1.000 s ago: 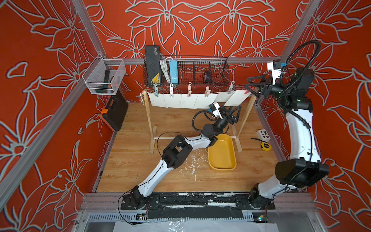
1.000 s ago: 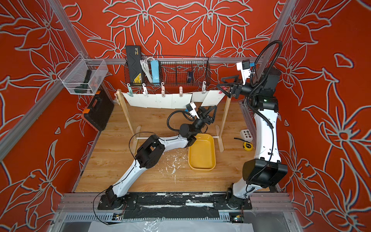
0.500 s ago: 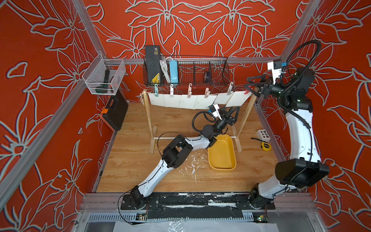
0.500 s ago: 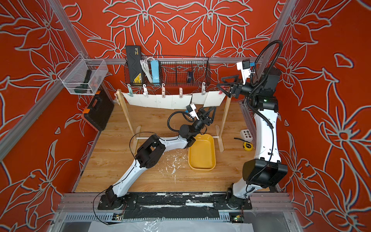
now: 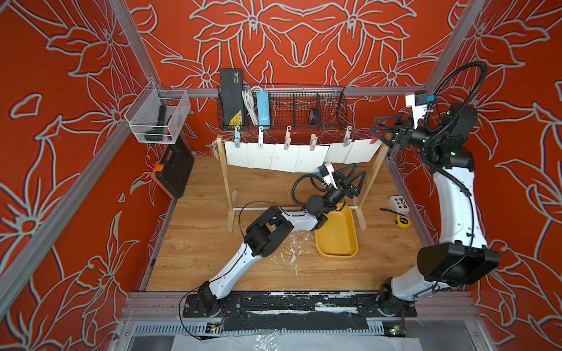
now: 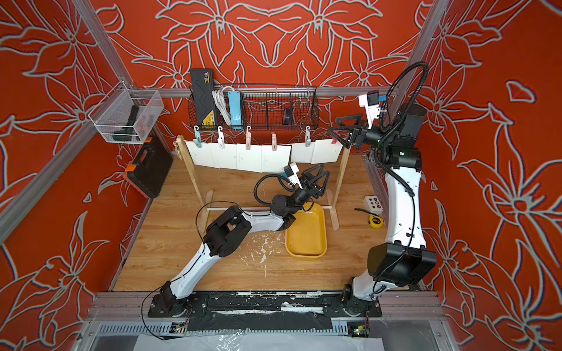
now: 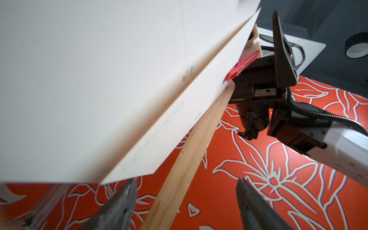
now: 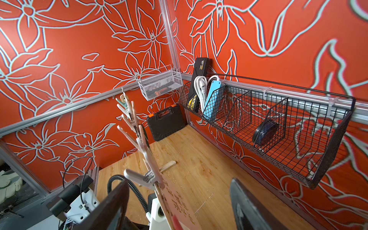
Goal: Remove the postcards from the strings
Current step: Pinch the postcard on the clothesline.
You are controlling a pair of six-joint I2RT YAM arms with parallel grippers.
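Next, I pinch the postcard with my left gripper at its lower edge (image 7: 128,177) before my right gripper opens the red peg, because the postcard under that peg tilts away from my left gripper's open fingers.
Several white postcards (image 5: 273,156) hang in a row from pastel pegs on the string (image 5: 305,143) between two wooden posts. The rightmost postcard (image 5: 362,150) is held by a red peg (image 5: 373,140) next to the right post (image 5: 369,185). My left gripper (image 5: 358,169) stands open just below that card's lower edge, holding nothing. In the left wrist view the cards (image 7: 99,79) hang above the spread fingers (image 7: 123,199). My right gripper (image 5: 374,126) is open at the red peg. In the right wrist view the card's edge (image 8: 179,203) runs between its fingers (image 8: 111,205).
A yellow tray (image 5: 349,243) lies on the wooden floor under the left arm. A white rod (image 5: 264,208) joins the posts' feet. A black wire basket (image 5: 282,109) hangs close behind the line. A button box (image 5: 399,204) and tape measure (image 5: 404,221) lie at the right.
The left gripper has stayed under the right-end cards with only a slight shift. The right arm has not moved.
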